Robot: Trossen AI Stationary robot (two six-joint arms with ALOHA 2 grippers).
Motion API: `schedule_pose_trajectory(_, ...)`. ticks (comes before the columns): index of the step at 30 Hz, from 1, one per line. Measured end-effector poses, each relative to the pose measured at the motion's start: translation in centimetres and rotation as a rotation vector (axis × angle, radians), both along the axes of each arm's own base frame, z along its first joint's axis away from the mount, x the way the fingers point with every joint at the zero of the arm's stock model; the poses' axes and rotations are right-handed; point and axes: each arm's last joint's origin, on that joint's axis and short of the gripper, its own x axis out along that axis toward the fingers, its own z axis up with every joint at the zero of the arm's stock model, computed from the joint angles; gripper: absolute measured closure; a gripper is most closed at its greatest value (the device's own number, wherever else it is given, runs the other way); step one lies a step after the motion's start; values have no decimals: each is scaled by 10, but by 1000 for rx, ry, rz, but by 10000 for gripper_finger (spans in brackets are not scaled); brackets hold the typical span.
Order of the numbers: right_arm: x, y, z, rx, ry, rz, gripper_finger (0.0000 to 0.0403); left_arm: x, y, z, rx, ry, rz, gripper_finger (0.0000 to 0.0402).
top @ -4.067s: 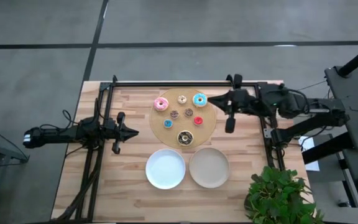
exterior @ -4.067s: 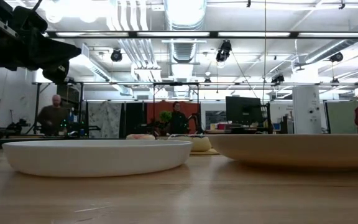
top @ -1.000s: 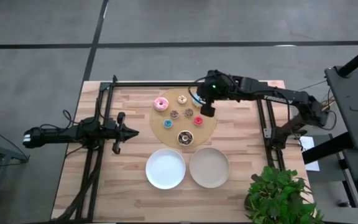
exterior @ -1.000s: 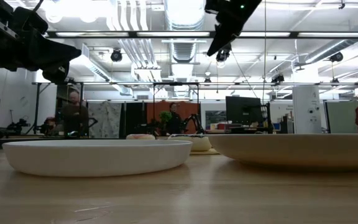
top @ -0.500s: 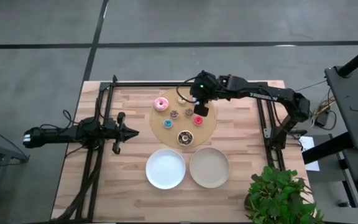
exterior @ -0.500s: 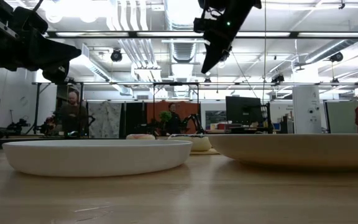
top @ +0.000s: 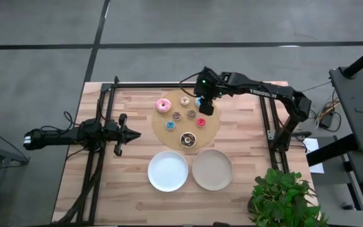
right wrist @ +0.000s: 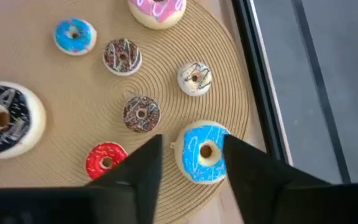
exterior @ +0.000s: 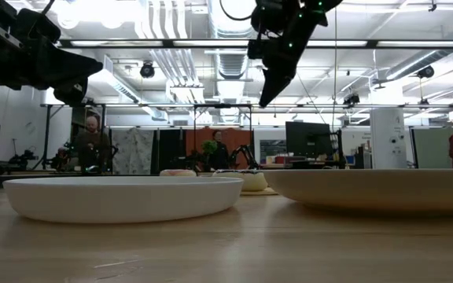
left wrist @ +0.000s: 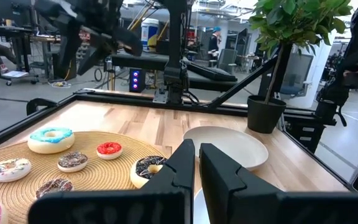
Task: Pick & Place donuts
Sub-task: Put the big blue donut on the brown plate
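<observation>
I will close my right gripper on the near side of the light blue donut's ring (top: 198, 103) (right wrist: 191, 154), with one finger in the donut's hole and the other facing the red donut.
Several toy donuts lie flat on the round tan board (top: 169, 134): pink (top: 163, 105), dark chocolate (top: 188, 139), light blue (right wrist: 204, 152), and tiny tan (right wrist: 194, 78), brown (right wrist: 141, 113), red (right wrist: 106, 160) and blue (right wrist: 74, 35) ones. My right gripper (top: 205, 107) hangs open above the board's far right part, fingers pointing down. In the right wrist view (right wrist: 193, 143) its fingers frame the light blue donut from well above. My left gripper (top: 123, 133) rests shut at the table's left; it also shows in the left wrist view (left wrist: 196, 155).
A white plate (top: 167, 171) and an off-white plate (top: 212, 169) sit side by side near the front edge. A potted plant (top: 279, 198) stands at the front right corner. A black frame rail (top: 169, 85) runs along the far edge. People stand in the room behind.
My right gripper has moved a little toward the table's left edge over the board, come lower, and tipped its fingers more steeply down above the light blue donut. The donuts have not moved.
</observation>
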Motion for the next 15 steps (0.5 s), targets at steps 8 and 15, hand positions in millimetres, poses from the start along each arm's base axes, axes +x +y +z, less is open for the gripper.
schedule_pose_trajectory(8, 5, -8, -21, -3, 97, 52, 134, 0, 0, 0, 0, 0, 0, 402)
schedule_pose_trajectory(15, 10, -10, -33, -15, 144, 110, 96, 0, 0, 0, 0, -1, 0, 402)
